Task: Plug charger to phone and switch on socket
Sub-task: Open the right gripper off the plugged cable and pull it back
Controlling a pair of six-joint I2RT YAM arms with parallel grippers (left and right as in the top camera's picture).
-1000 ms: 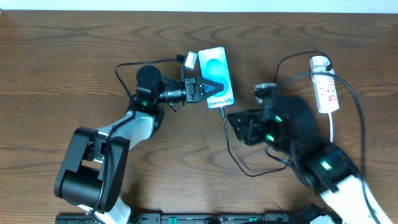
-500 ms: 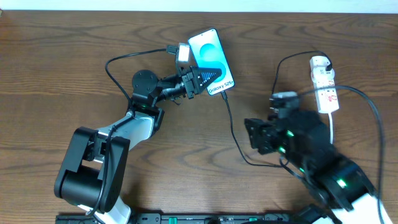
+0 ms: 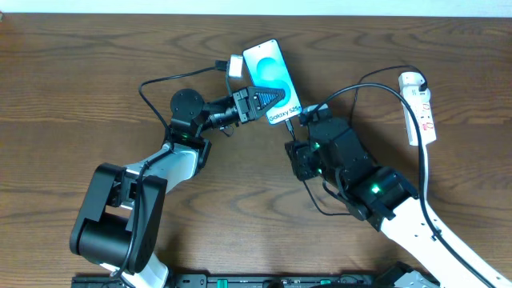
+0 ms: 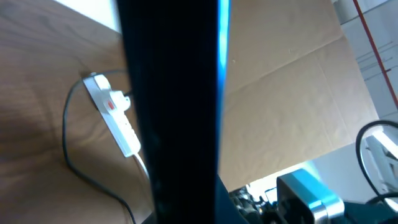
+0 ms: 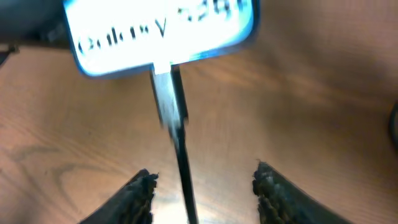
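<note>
The robot's left gripper will let go of the phone flat on the wooden table [image 3: 298, 127], with the charger's cable still plugged into its bottom end.
The phone [image 3: 270, 70], blue screen up, lies at the back centre, and my left gripper [image 3: 266, 101] is shut on its lower half. In the left wrist view the phone [image 4: 174, 112] is a dark vertical band that hides the fingers. The charger [image 3: 314, 206] is a thin black cable. In the right wrist view its plug tip [image 5: 163, 93] sits against the bottom edge of the phone [image 5: 161, 31]. My right gripper [image 5: 205, 177] is open, with the cable running between its fingers untouched. In the overhead view it [image 3: 298, 138] is just below the phone. The socket [image 3: 420, 112] lies at the far right.
A small white block [image 3: 235, 66] with a black lead sits at the phone's left edge. The socket [image 4: 112, 115] with its cord also shows in the left wrist view. A cardboard panel [image 4: 298, 106] stands beyond the table. Black cables arc between the right arm and the socket.
My right arm has lowered slightly, staying just below the phone. My left gripper shifted the phone slightly up and left, then held still.
</note>
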